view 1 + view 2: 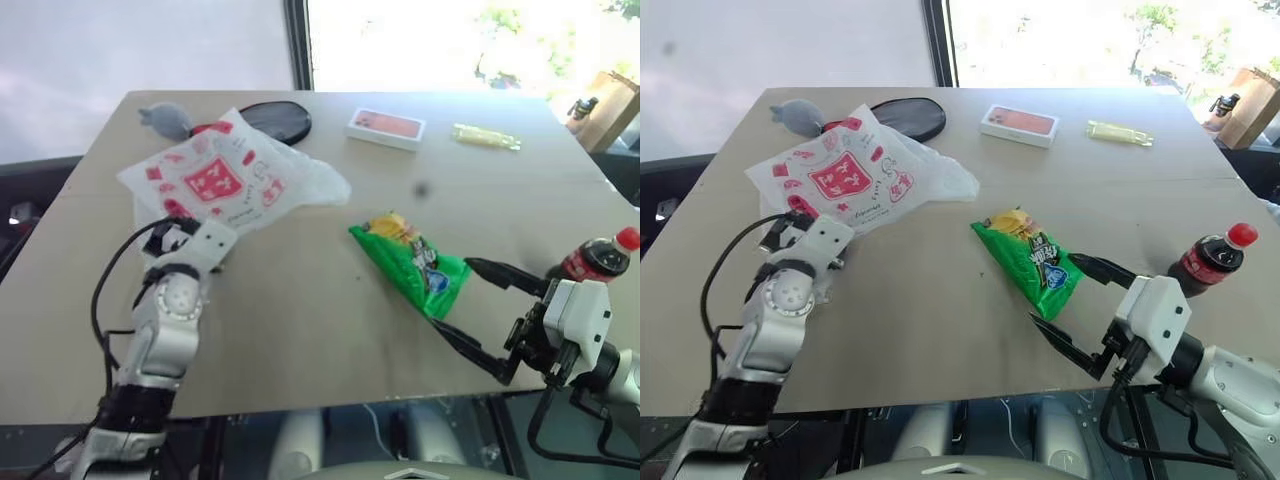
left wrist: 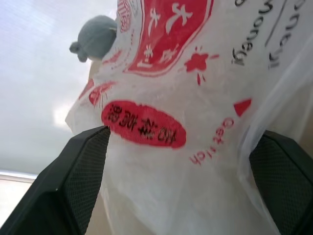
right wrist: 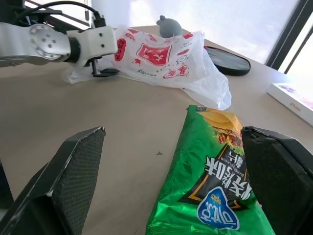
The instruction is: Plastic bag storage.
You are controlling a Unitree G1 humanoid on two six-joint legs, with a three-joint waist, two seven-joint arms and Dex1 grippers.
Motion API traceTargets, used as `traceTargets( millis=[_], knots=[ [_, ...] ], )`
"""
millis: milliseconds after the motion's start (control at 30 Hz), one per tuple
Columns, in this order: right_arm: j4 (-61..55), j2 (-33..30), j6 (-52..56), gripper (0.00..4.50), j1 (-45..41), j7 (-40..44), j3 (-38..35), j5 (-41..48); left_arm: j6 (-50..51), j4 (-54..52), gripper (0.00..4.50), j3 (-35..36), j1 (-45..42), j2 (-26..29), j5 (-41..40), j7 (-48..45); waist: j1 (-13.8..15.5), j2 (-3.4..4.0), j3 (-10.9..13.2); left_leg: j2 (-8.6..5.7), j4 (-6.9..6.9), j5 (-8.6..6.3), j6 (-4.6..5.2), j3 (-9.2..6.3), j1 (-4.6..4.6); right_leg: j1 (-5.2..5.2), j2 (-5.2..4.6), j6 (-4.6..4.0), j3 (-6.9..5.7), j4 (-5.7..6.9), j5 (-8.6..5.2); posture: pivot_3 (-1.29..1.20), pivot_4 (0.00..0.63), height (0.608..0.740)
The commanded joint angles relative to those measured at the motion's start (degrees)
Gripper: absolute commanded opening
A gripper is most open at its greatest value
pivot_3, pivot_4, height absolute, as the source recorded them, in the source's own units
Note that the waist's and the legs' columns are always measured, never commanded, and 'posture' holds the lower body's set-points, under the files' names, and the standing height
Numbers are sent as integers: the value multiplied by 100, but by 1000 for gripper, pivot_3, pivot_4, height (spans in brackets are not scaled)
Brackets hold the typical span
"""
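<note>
The green snack packet's side edge [image 1: 458, 267] [image 3: 259, 210] beside the blue logo, toward the cola bottle, is the next thing my right gripper will close on.
The plastic bag [image 1: 225, 180], crinkly white with red cartoon prints, lies on the far left part of the wooden table [image 1: 300, 310]. My left gripper [image 1: 178, 230] is at the bag's near edge. In the left wrist view its fingers [image 2: 83, 171] stand wide apart with the bag [image 2: 161, 88] bulging between them, so the gripper is open. My right gripper [image 1: 482, 312] is open at the table's near right edge, just beside the green snack packet [image 1: 412, 262], with nothing held between its fingers [image 3: 73, 181].
A grey plush toy [image 1: 165, 118] and a black oval object [image 1: 278, 120] lie behind the bag. A red-and-white box [image 1: 387, 128] and a yellow packet [image 1: 485, 137] sit at the far side. A cola bottle [image 1: 597, 258] stands at the right edge.
</note>
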Motion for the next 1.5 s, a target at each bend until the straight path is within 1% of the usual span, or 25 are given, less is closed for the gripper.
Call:
traceTargets(
  millis=[33,167,267,300,333,400,433,467,500,600,633,733,833,933,967,1033,1067,1133,1167,1267,1333,1433,1500],
  knots=[
    [-165,8,-51,4500,-1,-44,-16,30,-319,584,4446,-173,-402,-63,158,203,-3,0,0,0,0,0,0,0,0,0,0,0,0,0,0,0,150,740],
    [-149,78,-102,4500,11,-88,90,-58,-795,1621,4446,-510,-997,-89,475,626,-5,-1,0,-2,0,0,0,-1,-2,0,5,3,0,0,1,0,150,740],
    [-135,103,-131,4500,-11,-90,178,-127,-1040,2213,4446,-662,-1311,-194,477,702,-2,-2,0,-4,0,0,0,-2,-1,0,7,9,0,0,4,0,150,740],
    [-128,114,-140,4500,-28,-97,215,-152,-1164,2395,4213,-681,-1410,-247,408,660,-2,-2,0,-4,0,0,0,-1,-1,1,7,13,0,0,6,0,150,740],
    [-121,125,-147,4500,-44,-107,253,-180,-1285,2516,3915,-682,-1495,-297,331,608,-2,-2,0,-4,0,0,0,-1,-1,1,7,20,0,0,10,0,150,740],
    [-119,153,-146,4500,-83,-137,323,-238,-1410,2553,3105,-540,-1624,-401,24,358,-3,-2,0,-5,0,0,0,-1,-2,1,7,21,0,-1,10,0,150,740],
    [-129,167,-127,4500,-99,-163,348,-255,-1409,2426,2612,-406,-1658,-442,-196,188,-2,-2,0,-4,0,0,0,-1,-2,1,7,21,0,-1,10,0,150,740],
    [-152,177,-62,4500,-109,-216,376,-254,-1343,2187,1981,-267,-1700,-440,-427,-57,2,-2,0,-4,0,0,0,-1,-3,1,7,21,0,-1,10,0,150,740],
    [-168,181,-2,4500,-112,-259,400,-247,-1221,1972,1597,-144,-1744,-438,-606,-263,4,-2,0,-4,0,0,0,-3,-2,2,6,20,-1,0,10,0,150,740],
    [-107,194,128,4500,-155,-491,576,-542,-45,1180,182,359,-2246,-395,-1321,-1041,1,-19,10,-4,1,0,0,-6,-8,0,7,19,-4,0,10,0,150,740],
    [-15,171,197,4500,-207,-605,674,-764,443,995,52,449,-2471,-365,-1534,-1304,0,-29,16,-4,3,1,0,-11,-12,0,8,19,-9,0,10,0,150,740],
    [274,57,147,4500,-375,-748,1073,-1523,1540,687,52,582,-3064,-317,-1981,-1767,-15,-37,21,-4,12,1,0,-21,-16,0,14,20,-15,0,10,0,150,740],
    [668,-20,232,4500,-734,-1078,1516,-2406,2315,512,52,559,-3581,-224,-2215,-2019,-45,-35,20,-8,10,1,0,-15,-12,2,14,23,-7,-1,10,0,150,740],
    [895,-1,454,4500,-1191,-1227,1853,-2890,2966,540,52,905,-4245,-374,-2567,-1900,-58,-33,25,-7,9,1,0,-18,-12,-2,20,27,-6,2,8,0,150,740],
    [947,-5,533,4500,-1367,-1224,1979,-3029,3243,609,52,1013,-4453,-460,-2695,-1858,-56,-43,33,-7,8,1,0,-21,-11,-2,22,28,-7,5,8,0,150,740],
    [1009,-55,627,4500,-1664,-1110,2265,-3251,3401,669,52,1091,-4692,-593,-2796,-1728,-55,-46,37,-5,10,2,-1,-34,-21,-6,27,35,-15,5,4,0,150,740],
    [1029,-32,735,4500,-1790,-1077,2373,-3294,3398,661,52,1016,-4719,-608,-2810,-1726,-55,-46,36,-6,10,2,-1,-33,-20,-5,26,35,-14,5,4,0,150,740],
    [1010,65,967,4500,-2038,-979,2557,-3226,3485,664,52,637,-4640,-576,-2708,-1733,-61,-44,35,-7,8,1,-2,-32,-20,-4,26,32,-12,4,6,0,150,740],
    [992,119,1066,4500,-2165,-928,2649,-3192,3559,602,52,598,-4656,-650,-2756,-1711,-60,-44,36,-7,7,1,-2,-29,-16,-3,25,32,-9,4,6,0,150,740],
    [1058,366,1489,4500,-2520,-912,2699,-3051,3255,536,52,219,-4619,-658,-2650,-1712,-55,-47,39,-7,4,1,-2,-34,-21,-4,26,32,-14,4,6,0,150,740],
    [1059,588,1898,4500,-2711,-841,2543,-2703,3482,787,52,165,-4623,-832,-2606,-1486,-52,-47,40,-7,4,1,-2,-33,-23,-5,25,32,-13,4,6,0,150,740],
    [958,843,2530,4500,-3006,-616,2071,-1915,3324,878,52,38,-4694,-995,-2565,-1329,-28,-49,43,-7,4,1,-2,-33,-22,-4,25,32,-14,4,7,0,150,740],
    [912,599,2650,4500,-3034,-441,1951,-1824,3241,906,52,-22,-4708,-1055,-2560,-1293,-21,-47,46,-7,4,1,-2,-34,-24,-4,25,31,-15,5,7,0,150,740]
  ],
)
